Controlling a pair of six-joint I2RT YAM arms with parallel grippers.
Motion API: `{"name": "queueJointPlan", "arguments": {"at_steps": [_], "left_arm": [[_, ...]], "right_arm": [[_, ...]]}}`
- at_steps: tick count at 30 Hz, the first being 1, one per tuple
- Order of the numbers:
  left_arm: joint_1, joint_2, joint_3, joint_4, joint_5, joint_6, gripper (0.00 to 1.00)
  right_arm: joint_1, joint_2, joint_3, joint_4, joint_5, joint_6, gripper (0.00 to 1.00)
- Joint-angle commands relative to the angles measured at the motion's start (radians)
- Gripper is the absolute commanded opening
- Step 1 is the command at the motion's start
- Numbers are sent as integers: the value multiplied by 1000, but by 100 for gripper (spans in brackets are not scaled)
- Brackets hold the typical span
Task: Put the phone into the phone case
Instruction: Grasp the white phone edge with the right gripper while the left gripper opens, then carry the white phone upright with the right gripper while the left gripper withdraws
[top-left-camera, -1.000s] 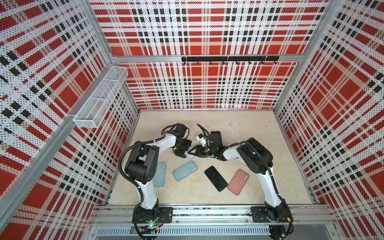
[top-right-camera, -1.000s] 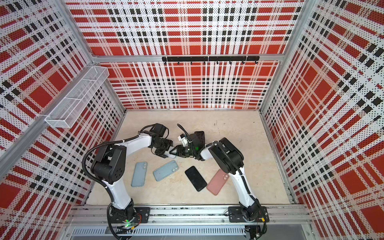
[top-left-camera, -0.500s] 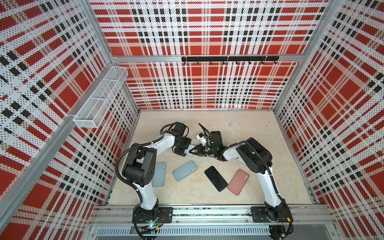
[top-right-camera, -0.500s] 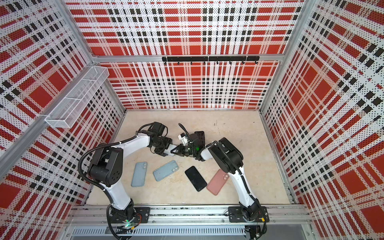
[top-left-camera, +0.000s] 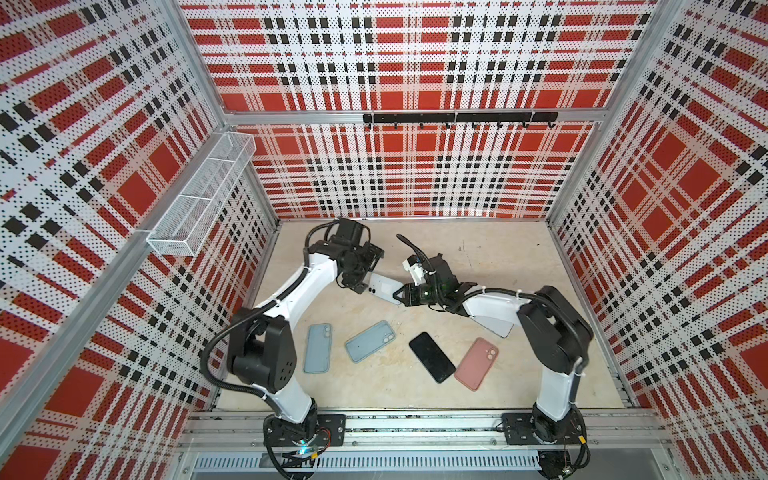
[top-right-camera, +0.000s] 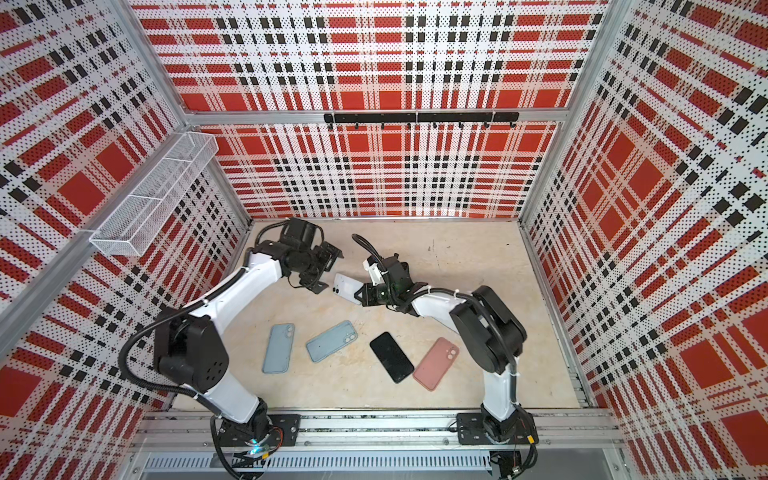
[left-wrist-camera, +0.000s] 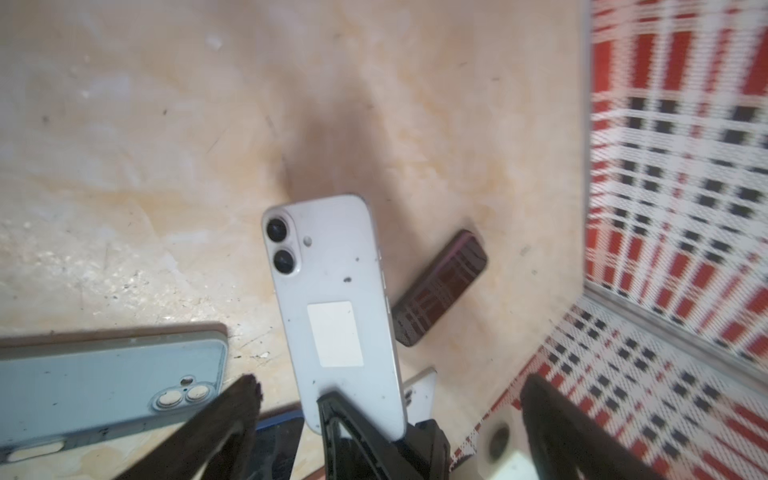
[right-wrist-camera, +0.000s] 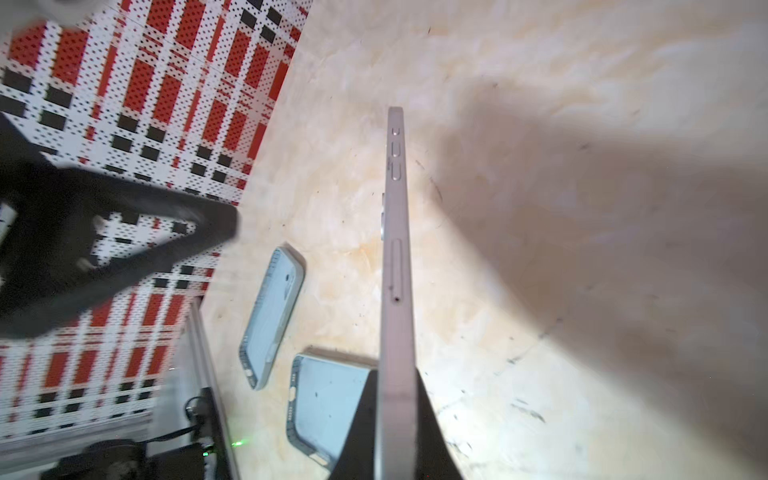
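Observation:
The robot's left gripper will next grab the white phone by its camera end (top-left-camera: 373, 282) (left-wrist-camera: 317, 233), opposite the bottom end that the right gripper grips.
A white phone (top-left-camera: 384, 287) (top-right-camera: 347, 287) hangs above the floor, back with two lenses facing up. My right gripper (top-left-camera: 397, 295) (top-right-camera: 358, 296) (right-wrist-camera: 395, 399) is shut on its bottom end; the right wrist view shows the phone (right-wrist-camera: 397, 270) edge-on. My left gripper (top-left-camera: 368, 272) (top-right-camera: 328, 270) (left-wrist-camera: 390, 382) stands open at the phone's camera end, its fingers (left-wrist-camera: 232, 411) clear of the phone (left-wrist-camera: 336, 299). On the floor lie two light blue phone cases (top-left-camera: 318, 348) (top-left-camera: 370, 340) and a pink case (top-left-camera: 476, 363).
A black phone (top-left-camera: 432, 356) (left-wrist-camera: 440, 291) lies screen up between the blue cases and the pink case. A wire basket (top-left-camera: 203, 199) hangs on the left wall and a black hook rail (top-left-camera: 457, 118) on the back wall. Plaid walls close in three sides.
The right gripper has shut on the white phone's end. The left gripper has opened wide, let go of the phone and drawn back a little.

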Motion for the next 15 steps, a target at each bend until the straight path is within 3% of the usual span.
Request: {"name": "queueJointPlan", "arguments": {"at_steps": [1,6,11,13,15], "left_arm": [[51,-89,21,-140,29,166,100],[120,-171,-66,-49,339,235,95],[124,-220,-89,-37,516,327,90],[119,-247,-116,-26,546,348,87],[108,-277,-149,-17,556,359,85]], "right_arm": [[13,-158,-16,-149,237,-230,0],[133,-330,-74,-206,669,-512,0],[269,-335,-128,-164,1127,-780,0],[291,-330,-136,-174,1208,-802,0],[298,-349,-137,-214,1203,-755,0]]}}
